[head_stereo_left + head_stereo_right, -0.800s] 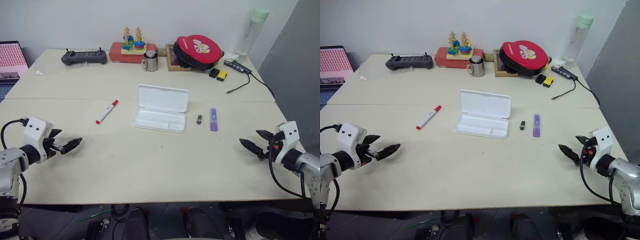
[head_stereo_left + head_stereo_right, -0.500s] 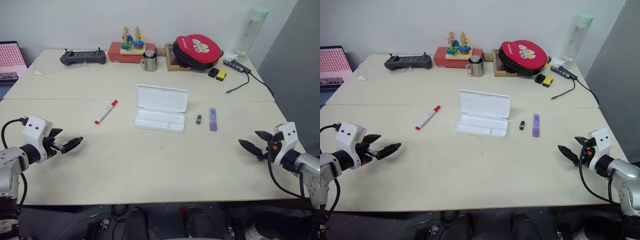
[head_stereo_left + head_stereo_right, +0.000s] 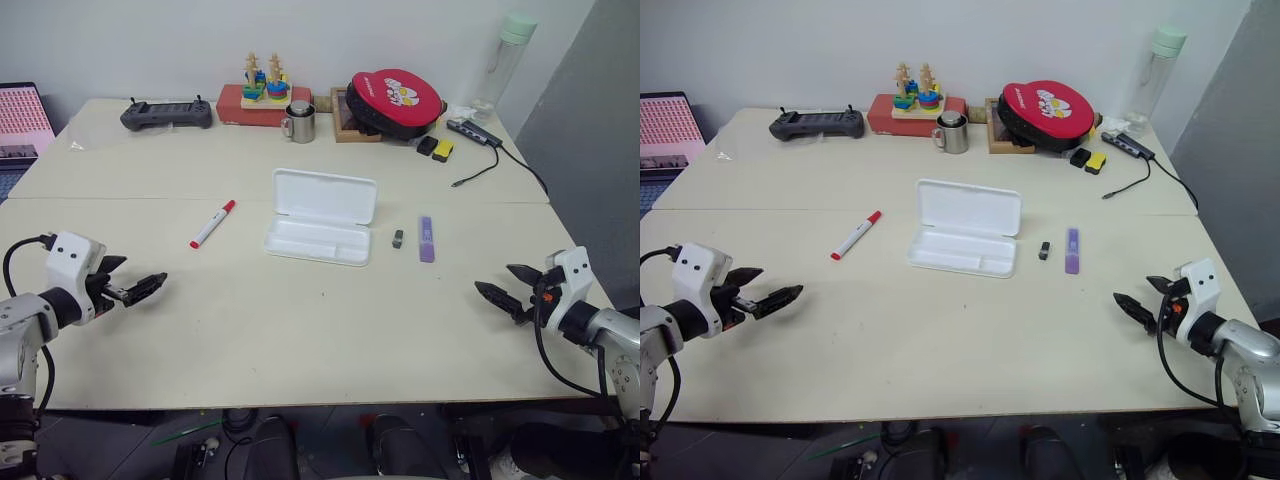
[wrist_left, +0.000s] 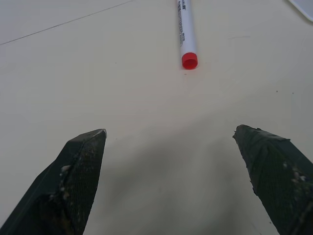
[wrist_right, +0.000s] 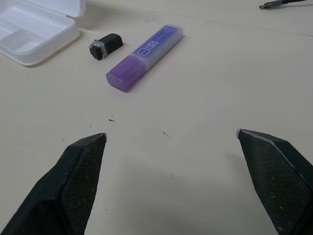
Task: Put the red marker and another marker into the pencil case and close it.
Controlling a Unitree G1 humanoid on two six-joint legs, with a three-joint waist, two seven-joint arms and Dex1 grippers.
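Observation:
The robot's left gripper should next move to the red marker and close on its white body (image 3: pixel 203 236) (image 4: pixel 188 41), next to the flat red end that faces the gripper's fingers.
The white pencil case (image 3: pixel 320 228) lies open mid-table, its lid raised behind an empty tray. The red marker (image 3: pixel 213 224) lies to its left, slanted, white barrel with a red cap; the left wrist view shows its red end (image 4: pixel 189 60) ahead of my fingers. The purple marker (image 3: pixel 426 239) lies to the case's right, beside a small dark block (image 3: pixel 398 239). My left gripper (image 3: pixel 142 288) hovers open near the table's front left, well short of the red marker. My right gripper (image 3: pixel 503 287) stands open at the front right, apart from the purple marker (image 5: pixel 145 58).
Along the back edge stand a black controller (image 3: pixel 167 114), a red box with a wooden stacking toy (image 3: pixel 264 95), a metal mug (image 3: pixel 299 122), a red round case (image 3: pixel 396 101), a bottle (image 3: pixel 505 62) and a USB hub with cable (image 3: pixel 478 138). A pink screen (image 3: pixel 22 118) is far left.
Both grippers have hardly moved; the right one has crept slightly inward. The markers and the case lie as before.

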